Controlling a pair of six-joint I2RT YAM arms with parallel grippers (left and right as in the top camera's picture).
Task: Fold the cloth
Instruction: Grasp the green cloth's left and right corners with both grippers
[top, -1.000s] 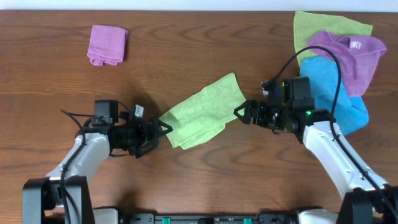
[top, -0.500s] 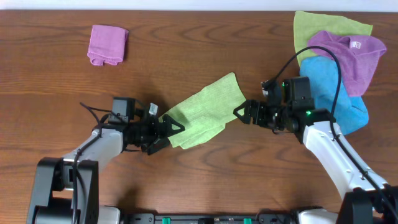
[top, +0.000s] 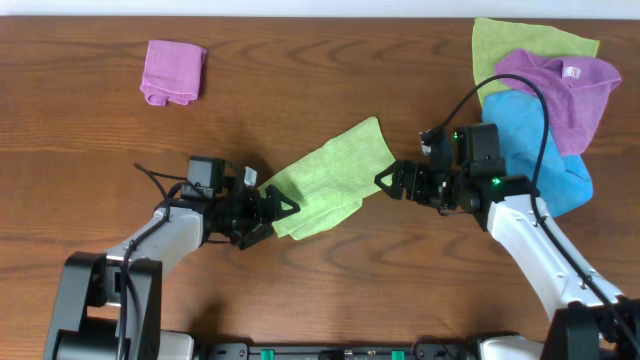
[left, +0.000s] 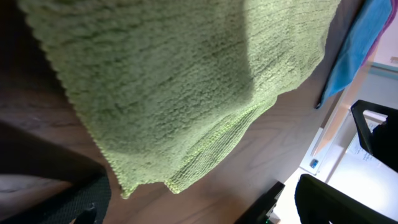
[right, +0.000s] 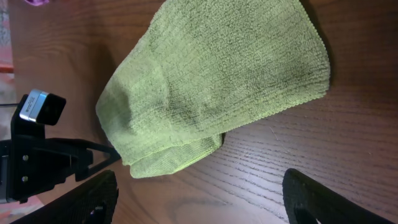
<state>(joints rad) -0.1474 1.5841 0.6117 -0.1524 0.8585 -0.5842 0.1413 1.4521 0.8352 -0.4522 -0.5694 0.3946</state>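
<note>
Next, my left gripper takes the top layer's corner (left: 127, 185) and lifts together with my right gripper, as the cloth's lower layer sticks out past its slanted top layer.
The lime-green cloth (top: 325, 180) lies folded and slanted at the middle of the table. My left gripper (top: 275, 215) is open at the cloth's lower left edge. In the left wrist view the cloth (left: 174, 81) fills the upper frame, and its lower corner lies just ahead of the open fingers (left: 205, 208). My right gripper (top: 387, 183) is open and empty just off the cloth's right edge. In the right wrist view the cloth (right: 217, 81) lies ahead of the spread fingers (right: 211, 199), apart from them. A white tag shows on the purple cloth in the back-right pile.
A folded purple cloth (top: 173, 70) lies at the back left. At the back right is a pile: a duller yellow-green cloth (top: 520, 45), a purple cloth (top: 560, 85) and a blue cloth (top: 535, 140), close behind my right arm.
My left gripper has moved right along the table up to the cloth's lower left edge. The right arm and the cloth have not moved.
</note>
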